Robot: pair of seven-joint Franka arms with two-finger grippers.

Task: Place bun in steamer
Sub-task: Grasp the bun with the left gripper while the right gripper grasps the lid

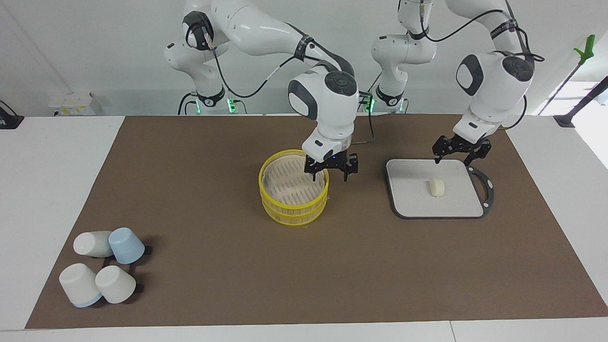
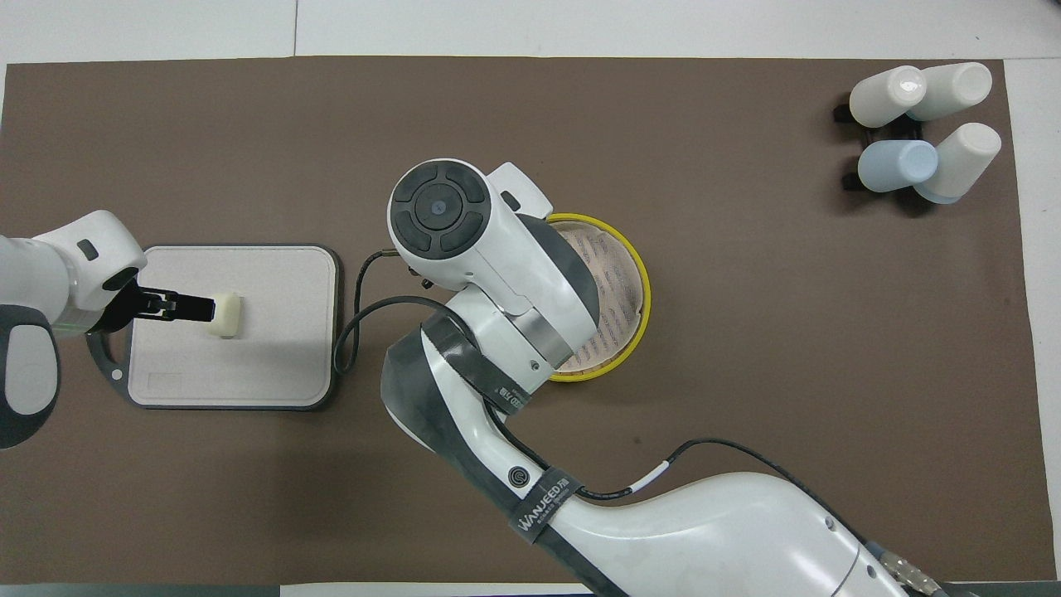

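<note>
The bun lies on the grey square board, and my left gripper needs to next go to the bun's middle (image 2: pixel 227 314) and close on it there.
The bun (image 1: pixel 437 187) lies on the grey square board (image 1: pixel 413 202); it also shows in the overhead view (image 2: pixel 224 315). My left gripper (image 1: pixel 458 156) is open and hangs over the board, beside the bun on the handle's side, not touching it; in the overhead view its fingertips (image 2: pixel 199 308) point at the bun. The yellow two-tier steamer (image 1: pixel 289 212) stands mid-table with nothing in it. My right gripper (image 1: pixel 330 176) is open over the steamer's rim at the side toward the board, one finger inside the rim and one outside. In the overhead view the right arm hides that gripper and part of the steamer (image 2: pixel 644 286).
Several white and blue cups (image 1: pixel 102 266) lie and stand in a cluster on a black rack at the right arm's end of the brown mat, farther from the robots; they also show in the overhead view (image 2: pixel 920 124). The board's black handle (image 1: pixel 487 187) points toward the left arm's end.
</note>
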